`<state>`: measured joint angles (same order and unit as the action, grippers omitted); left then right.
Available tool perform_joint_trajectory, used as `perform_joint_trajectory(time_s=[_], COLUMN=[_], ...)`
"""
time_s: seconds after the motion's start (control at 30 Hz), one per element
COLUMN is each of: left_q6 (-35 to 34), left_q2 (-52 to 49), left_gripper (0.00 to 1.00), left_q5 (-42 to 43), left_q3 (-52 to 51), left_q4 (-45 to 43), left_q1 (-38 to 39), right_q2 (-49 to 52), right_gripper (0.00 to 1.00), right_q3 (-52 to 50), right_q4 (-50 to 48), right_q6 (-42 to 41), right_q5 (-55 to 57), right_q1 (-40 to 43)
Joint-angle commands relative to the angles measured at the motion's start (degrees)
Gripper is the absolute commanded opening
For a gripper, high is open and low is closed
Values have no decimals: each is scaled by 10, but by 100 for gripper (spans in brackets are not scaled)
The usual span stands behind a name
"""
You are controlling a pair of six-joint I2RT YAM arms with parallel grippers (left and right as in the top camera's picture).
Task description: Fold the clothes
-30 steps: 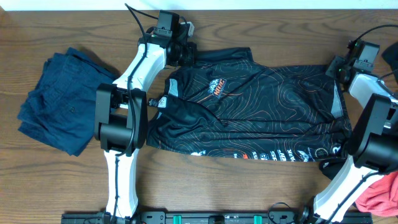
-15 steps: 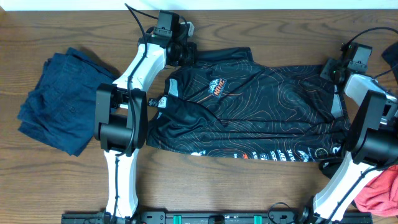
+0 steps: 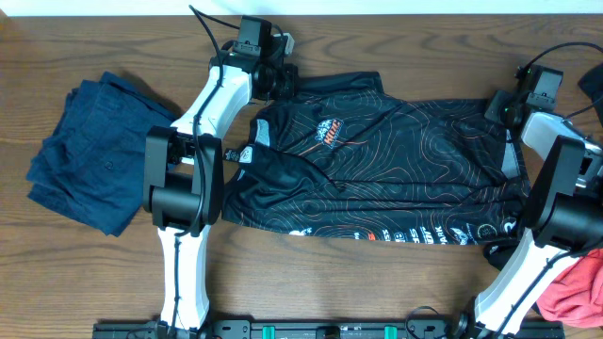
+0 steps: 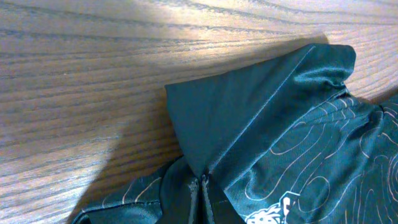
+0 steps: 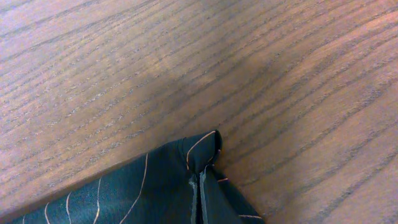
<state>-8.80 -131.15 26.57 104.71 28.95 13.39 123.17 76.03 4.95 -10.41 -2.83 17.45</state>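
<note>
Next, I let go of the black jersey's far corner with my left gripper on its lower cloth [image 3: 265, 171], just past the white patch.
The black jersey [image 3: 386, 169] with orange-white contour lines lies spread across the middle of the wooden table. My left gripper [image 3: 280, 81] is shut on its far left corner, at the sleeve; the wrist view shows the fingers [image 4: 202, 186] pinching the dark cloth [image 4: 249, 118]. My right gripper [image 3: 504, 105] is shut on the jersey's far right corner; its fingers [image 5: 199, 186] pinch a small tip of cloth [image 5: 155, 180]. Folded navy clothes [image 3: 89, 174] lie at the left. A coral-red garment [image 3: 577, 292] lies at the bottom right corner.
The table's far edge runs just behind both grippers. A dark object [image 3: 590, 89] sits at the far right edge. A black rail [image 3: 311, 330] runs along the table's front.
Between 1.0 s and 0.5 s ago my right gripper moved slightly left, already holding the jersey's far right corner. Since then its fingers have shut on the tip of cloth. The left arm stayed put.
</note>
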Motion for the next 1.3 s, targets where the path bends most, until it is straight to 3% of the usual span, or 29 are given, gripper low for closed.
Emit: perform_joint_trajectory(time_s=[0.0, 0.37, 0.9, 1.0, 1.27], left_q6=[1, -6, -18, -18, -18], left_q2=[1, 57, 155, 159, 189], left_gripper=[6, 6, 6, 6, 6], left_q5=[-7, -7, -8, -49, -61], left_q3=[-3, -2, -2, -2, -2], left_q4=[9, 65, 354, 418, 497], left_q1=[-1, -7, -17, -24, -47], right_q2=[-1, -98, -217, -218, -218], right_gripper=[1, 1, 1, 1, 1], right_q3=[2, 2, 2, 2, 2], right_q4=[13, 96, 444, 504, 568], right_q6=[-2, -2, 11, 10, -12], right_q5=[3, 27, 106, 138, 195], right_q1=[4, 17, 22, 27, 41])
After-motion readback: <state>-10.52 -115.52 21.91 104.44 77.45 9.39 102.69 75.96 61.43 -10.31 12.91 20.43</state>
